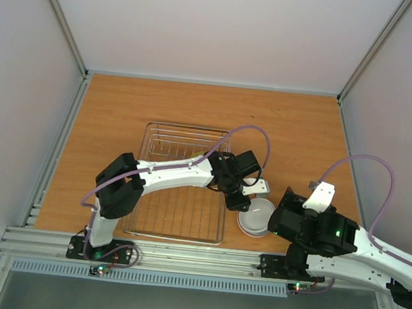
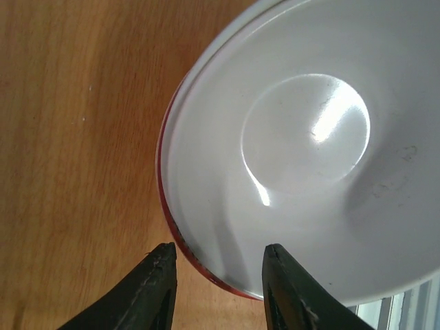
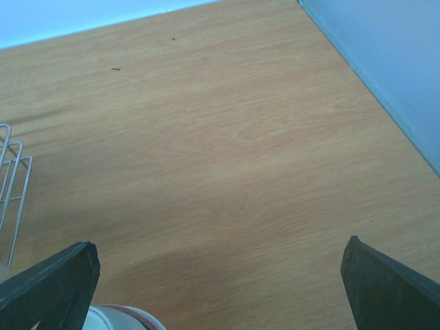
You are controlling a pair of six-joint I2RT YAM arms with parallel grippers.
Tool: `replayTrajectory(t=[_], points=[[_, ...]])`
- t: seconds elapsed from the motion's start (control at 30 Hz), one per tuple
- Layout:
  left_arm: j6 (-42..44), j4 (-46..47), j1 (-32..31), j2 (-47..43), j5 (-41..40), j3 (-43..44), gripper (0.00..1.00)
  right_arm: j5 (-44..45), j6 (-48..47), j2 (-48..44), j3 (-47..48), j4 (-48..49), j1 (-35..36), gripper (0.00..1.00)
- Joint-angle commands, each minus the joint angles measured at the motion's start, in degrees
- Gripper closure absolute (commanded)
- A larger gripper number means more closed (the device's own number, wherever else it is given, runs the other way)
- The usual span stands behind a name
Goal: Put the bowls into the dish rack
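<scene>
My left gripper is straddling the white bowl's edge, with the red-orange rim nested close under it, so I will next close and pinch just the white bowl's edge (image 2: 225, 273) before lifting.
A stack of bowls (image 1: 257, 216) sits on the table just right of the dish rack (image 1: 178, 217). The top one is a glossy white bowl (image 2: 309, 151), and the red-orange rim (image 2: 170, 227) of another bowl shows beneath it. My left gripper (image 2: 218, 258) straddles the near rim of the white bowl, one finger outside and one over the inside, with a gap on both sides. In the top view the left gripper (image 1: 244, 200) hangs at the stack's left edge. My right gripper (image 3: 220, 275) stands wide open over bare wood, and the stack's edge (image 3: 120, 317) shows by its left finger.
The silver wire rack holds a yellow-green bowl, mostly hidden where the left arm (image 1: 175, 173) crosses above it. A corner of the rack (image 3: 10, 185) shows at the left of the right wrist view. The right arm (image 1: 315, 231) lies just right of the stack. Grey walls bound the table.
</scene>
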Motion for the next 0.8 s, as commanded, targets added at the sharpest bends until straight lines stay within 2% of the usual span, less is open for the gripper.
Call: replayTrajectory(t=[0.0,0.37,0.57,0.77], points=[[0.13,1.69,-0.3,1.57,-1.08,1.66,0.64,0.89,0.84,0.33,-0.37,0.72,0.49,0.03],[-0.19,1.31,-0.3,3.24,-2.01,2.12,0.61,0.39,0.39,0.97,-0.67,1.83,0.45,0.03],[-0.15,1.8,-0.3,2.57,-7.09,1.62,0.97,0.06,0.09,1.3,-0.97,2.56,0.45,0.03],[-0.04,2.42,-0.3,1.41,-9.6,0.98,0.99,-0.16,-0.23,1.17,-1.32,3.03,0.5,0.02]])
